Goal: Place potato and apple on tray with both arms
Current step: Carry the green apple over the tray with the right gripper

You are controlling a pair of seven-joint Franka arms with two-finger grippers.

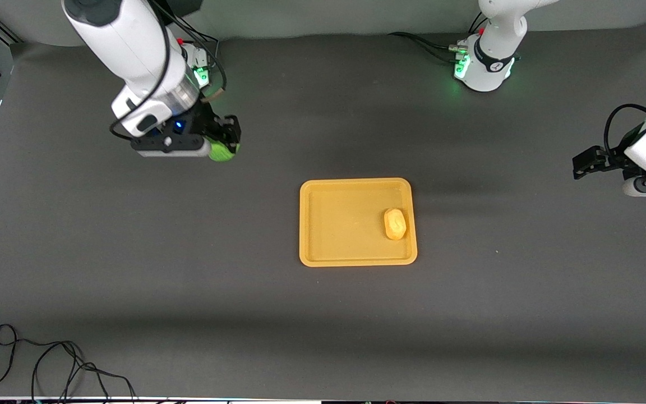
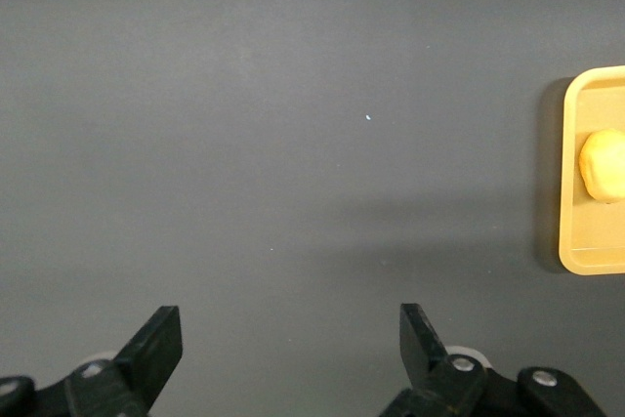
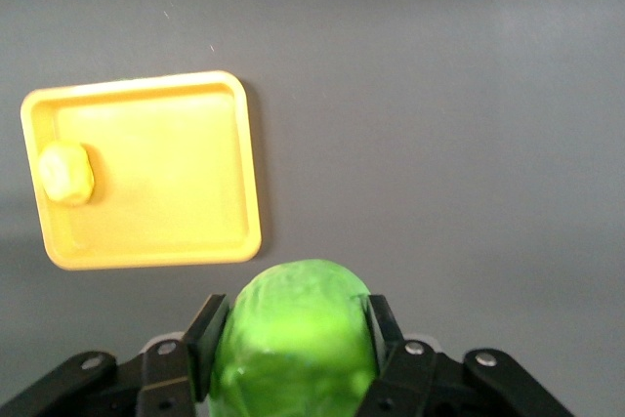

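Note:
I have the green apple in my right gripper, up over bare table. I need to let go of it near the middle of the tray [image 1: 348, 225] [image 3: 158, 169], a short gap away from the potato.
The orange-yellow tray [image 1: 334, 224] lies mid-table, with the yellow-orange potato [image 1: 395, 224] on it near the rim toward the left arm's end. My right gripper [image 1: 225, 147] is shut on the bright green apple [image 1: 221, 151] and holds it up over bare table, toward the right arm's end from the tray. In the right wrist view the apple [image 3: 296, 339] fills the jaws, with the tray [image 3: 146, 231] and potato [image 3: 65, 173] farther off. My left gripper [image 1: 584, 164] is open and empty above the table's left-arm end; its fingers [image 2: 154, 344] stand wide apart, and the tray [image 2: 574, 183] and potato [image 2: 604, 164] show.
A loose black cable [image 1: 48, 365] lies on the table near the front camera at the right arm's end. The two arm bases [image 1: 483, 64] glow green along the table's robot edge. The table is a dark grey mat.

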